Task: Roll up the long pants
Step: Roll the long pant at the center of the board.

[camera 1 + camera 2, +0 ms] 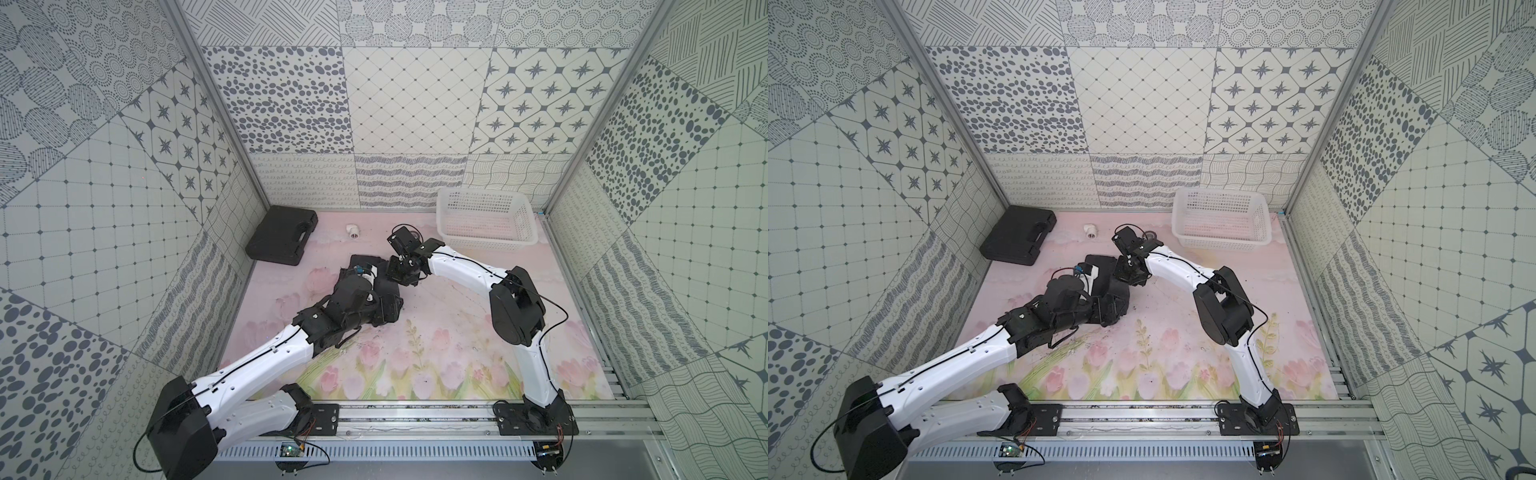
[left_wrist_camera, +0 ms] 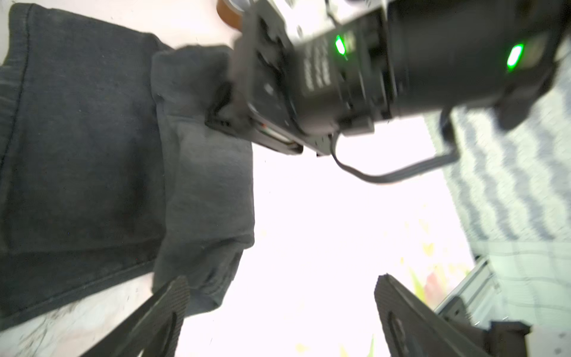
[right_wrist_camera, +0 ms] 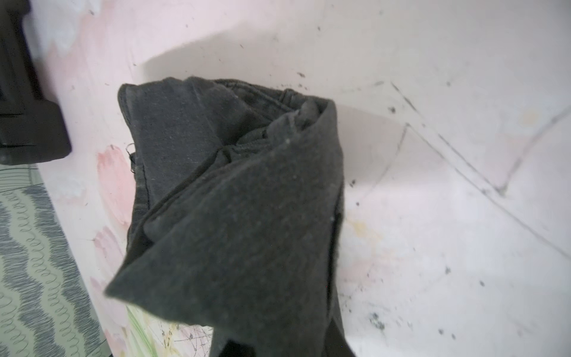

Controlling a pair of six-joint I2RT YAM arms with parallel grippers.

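Observation:
The long pants' near fold end flares loose outside my open left fingers, so I will take that folded edge [image 2: 223, 252] with my left gripper before rolling further.
The long pants [image 1: 388, 301] lie as a dark charcoal bundle in the middle of the flowered mat, largely covered by my left arm in both top views. In the left wrist view the long pants [image 2: 86, 139] lie flat with a thicker folded band along one edge. My left gripper [image 2: 284, 296] is open with only bright mat between its fingers; one fingertip [image 2: 174, 304] sits just off the fold's corner. My right gripper [image 1: 400, 275] is shut on the far end of the fold. In the right wrist view the lifted, folded cloth of the long pants [image 3: 241, 201] hides the jaws.
A rigid black case [image 1: 282, 237] lies at the back left by the wall. A white basket [image 1: 486, 220] stands at the back right. A small white fitting [image 1: 353, 232] sits between them. The arm rail [image 1: 415, 415] runs along the front edge.

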